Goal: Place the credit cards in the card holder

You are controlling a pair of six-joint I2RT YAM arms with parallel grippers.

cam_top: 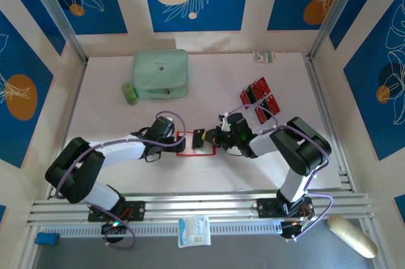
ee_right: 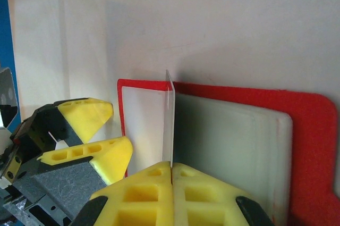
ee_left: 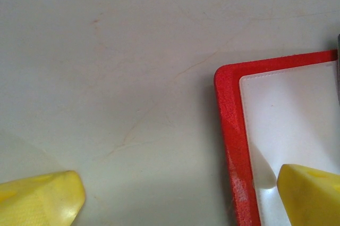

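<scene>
My right gripper is going to release the black credit card so that it lies across the middle fold of the open red card holder (cam_top: 195,143) (ee_right: 172,154).
The red card holder (cam_top: 188,150) lies open on the table between the two arms, its pale clear sleeves facing up (ee_left: 292,109). My right gripper (ee_right: 172,168) is shut on the edge of a dark credit card (ee_right: 169,114), which stands upright over the card holder (ee_right: 311,125). My left gripper (ee_left: 178,199) is open and straddles the card holder's left red border (ee_left: 234,130), one yellow fingertip (ee_left: 311,194) over the sleeve, the other (ee_left: 40,199) over bare table. The left gripper (ee_right: 119,130) also shows beside the holder's left edge. Several red credit cards (cam_top: 259,99) with black bands stand at the right rear.
A large mint-green case (cam_top: 161,74) and a small green roll (cam_top: 130,93) sit at the back left. A small packet (cam_top: 264,57) lies by the back wall. Metal rails (cam_top: 190,206) run along the near edge, with a white packet (cam_top: 193,231) in front of them.
</scene>
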